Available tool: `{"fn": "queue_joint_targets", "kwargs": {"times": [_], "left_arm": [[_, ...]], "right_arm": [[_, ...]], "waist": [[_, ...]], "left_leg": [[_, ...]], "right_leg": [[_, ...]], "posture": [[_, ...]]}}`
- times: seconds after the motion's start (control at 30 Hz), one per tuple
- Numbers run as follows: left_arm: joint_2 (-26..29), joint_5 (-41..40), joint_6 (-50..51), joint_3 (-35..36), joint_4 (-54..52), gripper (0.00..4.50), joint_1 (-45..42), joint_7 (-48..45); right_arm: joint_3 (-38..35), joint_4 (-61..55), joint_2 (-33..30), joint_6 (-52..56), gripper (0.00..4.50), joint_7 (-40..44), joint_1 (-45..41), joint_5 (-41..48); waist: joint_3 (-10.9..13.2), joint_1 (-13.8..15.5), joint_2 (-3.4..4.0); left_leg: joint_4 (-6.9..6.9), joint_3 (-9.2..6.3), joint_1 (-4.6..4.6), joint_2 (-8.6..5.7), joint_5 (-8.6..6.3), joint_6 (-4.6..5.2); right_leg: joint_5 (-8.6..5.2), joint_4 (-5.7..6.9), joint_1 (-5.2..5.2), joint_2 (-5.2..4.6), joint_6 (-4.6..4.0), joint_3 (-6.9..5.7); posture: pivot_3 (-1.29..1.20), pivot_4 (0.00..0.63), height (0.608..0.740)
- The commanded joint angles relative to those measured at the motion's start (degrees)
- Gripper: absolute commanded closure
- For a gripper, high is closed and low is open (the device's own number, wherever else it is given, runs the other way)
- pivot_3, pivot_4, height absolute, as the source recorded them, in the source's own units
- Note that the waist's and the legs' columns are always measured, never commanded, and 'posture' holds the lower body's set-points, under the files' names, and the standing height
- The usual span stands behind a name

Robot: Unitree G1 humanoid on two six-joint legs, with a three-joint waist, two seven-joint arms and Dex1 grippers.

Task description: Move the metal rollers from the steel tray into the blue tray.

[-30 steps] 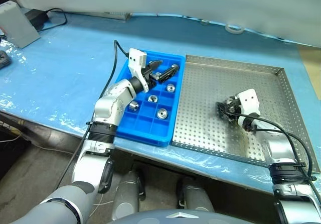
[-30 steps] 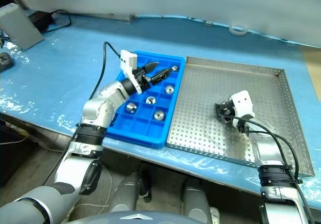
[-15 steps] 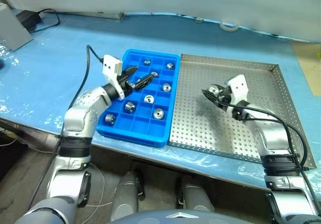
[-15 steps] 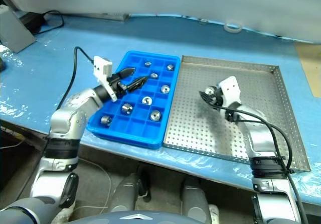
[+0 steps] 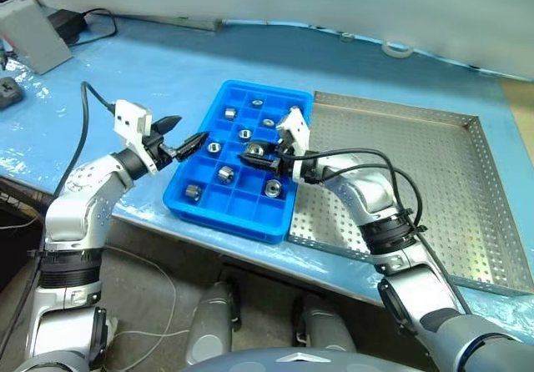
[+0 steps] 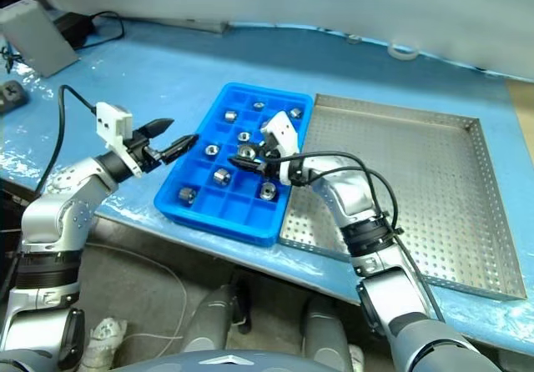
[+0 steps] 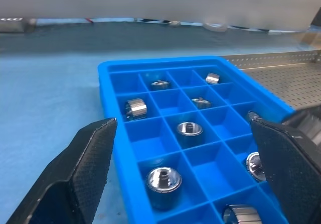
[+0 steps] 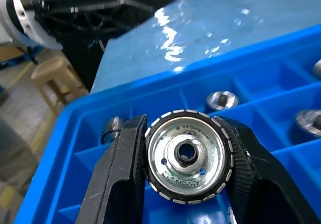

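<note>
Next, I place the metal roller in an empty compartment mid-way (image 5: 240,203) along the front row of the blue tray with my right gripper.
The blue tray (image 5: 206,202) lies on the table with several metal rollers (image 5: 225,172) in separate compartments. My right gripper (image 5: 255,157) hangs over the tray's middle, shut on one metal roller (image 8: 185,156) whose holed face shows between the two fingers (image 8: 120,184). My left gripper (image 5: 190,128) stands open just off the tray's left side, pointing across it with nothing between its fingers (image 7: 80,184). The steel tray (image 5: 400,180) with its perforated base lies against the blue tray's right side.
A blue plastic sheet covers the table. A grey box (image 5: 33,42) and a black adapter with cable (image 5: 71,22) sit at the far left, and a white tape ring (image 5: 398,49) lies at the back. The table's front edge runs just below both trays.
My right gripper has carried the roller left, from above the steel tray to over the blue tray. My left gripper has drawn back left, off the blue tray. The camera shifted too.
</note>
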Motion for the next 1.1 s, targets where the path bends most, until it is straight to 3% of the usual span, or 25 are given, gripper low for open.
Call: {"fn": "queue_joint_targets", "kwargs": {"times": [0.03,0.33,0.73,0.97,1.1], "left_arm": [[0.4,-1.8,0.3,1.2,-5.8,0.00,2.6,0.1],[-1.6,-2.9,1.4,-0.1,-9.6,0.00,7.0,2.7],[-3.0,-3.4,1.9,-0.4,-9.6,0.00,7.1,4.7],[-3.0,-3.8,2.1,-0.4,-9.5,0.00,6.3,5.4],[-3.4,-3.8,1.8,-1.1,-9.2,0.00,5.5,5.5]], "right_arm": [[0.8,-2.4,-0.5,1.7,2.83,3.0,0.1,0.9],[2.5,-10.2,-7.9,11.4,2.83,14.7,2.3,6.7],[4.1,-8.8,-4.4,12.1,2.83,15.6,1.2,5.8],[3.9,-6.5,-2.9,9.9,0.51,14.4,0.8,4.1],[2.7,-5.5,-4.2,6.2,0.51,12.8,0.3,1.6]], "waist": [[0.0,0.3,-0.03],[0.0,1.5,-0.06],[0.0,1.6,-0.09],[0.0,1.7,-0.11],[0.0,1.7,-0.12]], "left_leg": [[-0.04,0.00,-0.06,0.00,0.02,0.00],[-0.09,-0.17,-0.06,0.07,0.00,0.05],[-0.29,-0.29,0.47,0.09,0.28,-0.34],[-0.33,-0.29,0.44,0.09,0.38,-0.50],[-0.33,-0.30,0.46,0.09,0.41,-0.53]], "right_leg": [[0.00,0.03,-0.08,0.01,0.00,-0.03],[0.01,0.22,-0.12,0.07,0.00,-0.21],[0.00,0.23,0.30,0.15,-0.01,-0.17],[-0.01,0.20,0.29,0.15,-0.02,-0.18],[0.00,0.22,0.29,0.15,-0.02,-0.19]], "posture": [[0.11,0.150,0.740],[0.13,0.150,0.740],[0.14,0.150,0.740],[0.15,0.150,0.740],[0.13,0.150,0.740]]}}
